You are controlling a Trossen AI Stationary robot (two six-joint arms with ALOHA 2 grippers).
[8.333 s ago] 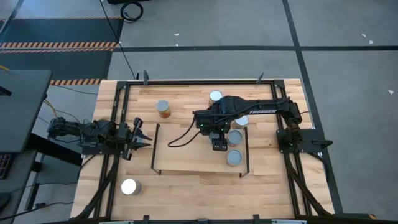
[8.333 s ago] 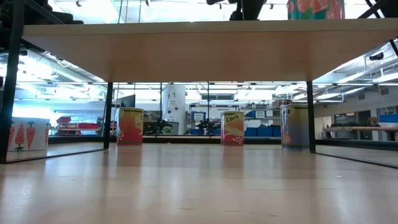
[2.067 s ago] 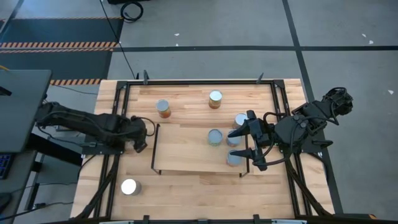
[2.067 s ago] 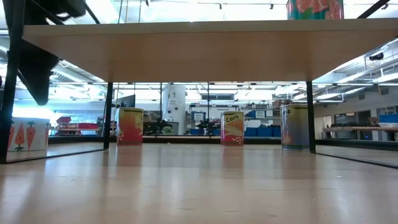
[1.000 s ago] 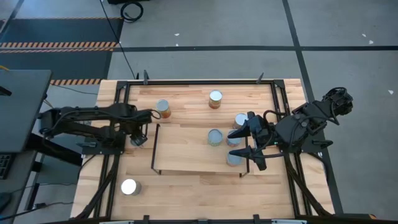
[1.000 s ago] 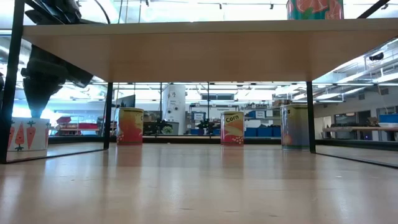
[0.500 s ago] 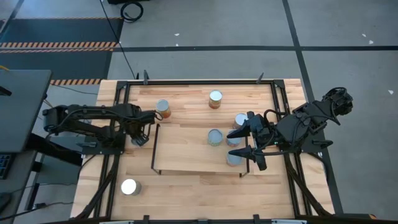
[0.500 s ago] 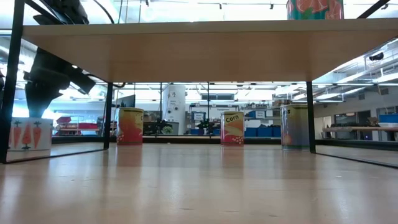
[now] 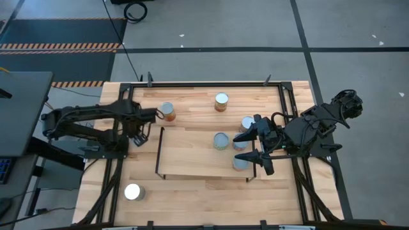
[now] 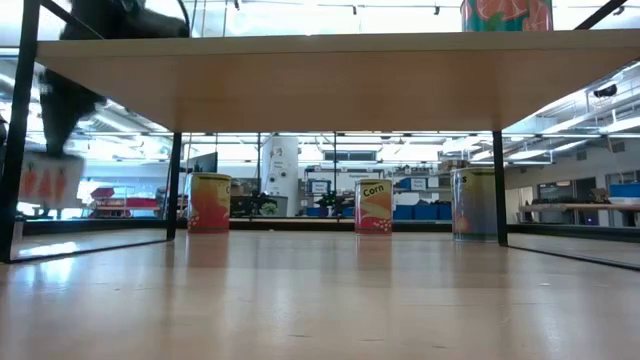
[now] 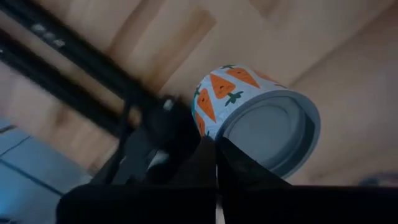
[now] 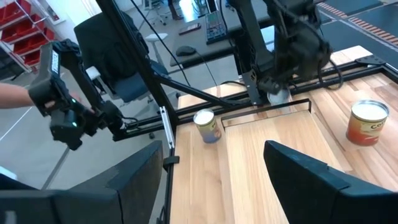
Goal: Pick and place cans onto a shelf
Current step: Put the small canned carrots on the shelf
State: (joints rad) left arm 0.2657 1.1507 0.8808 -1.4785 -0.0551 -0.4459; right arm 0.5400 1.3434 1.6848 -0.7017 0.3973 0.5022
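Observation:
Next, I set the carrot can down with my left gripper and release it on the shelf (image 9: 209,158), just in front of the can that is nearest the shelf's middle.
My left gripper (image 9: 137,133) is at the shelf's left end, shut on a white can with carrot pictures (image 11: 255,115). That can shows lifted in the low view (image 10: 45,178). The light-wood shelf (image 9: 192,156) holds three cans (image 9: 221,141) near its right end. My right gripper (image 9: 252,145) is open and empty over that end. Loose cans stand on their bases on the table: one orange (image 9: 167,111), one far (image 9: 221,101), one by the shelf's far right corner (image 9: 247,123) and a white-topped one near left (image 9: 132,191). My left gripper holds the carrot can by its rim, pinched between the tips of its two dark fingers. The fingers come from above, pointing down. The can hangs clear of the table, roughly upright.
Black rails frame the tabletop (image 9: 121,160). The shelf's thin black end frames (image 9: 158,153) stand beside my left gripper. The shelf's left half is bare wood. Beyond the table's left side, the right wrist view shows a dark arm rig (image 12: 68,106) and a chair.
My left gripper has risen with the carrot can, which stood on the table a second ago and now hangs clear above it. The gripper has also shifted slightly toward the far edge. My right arm has stayed still.

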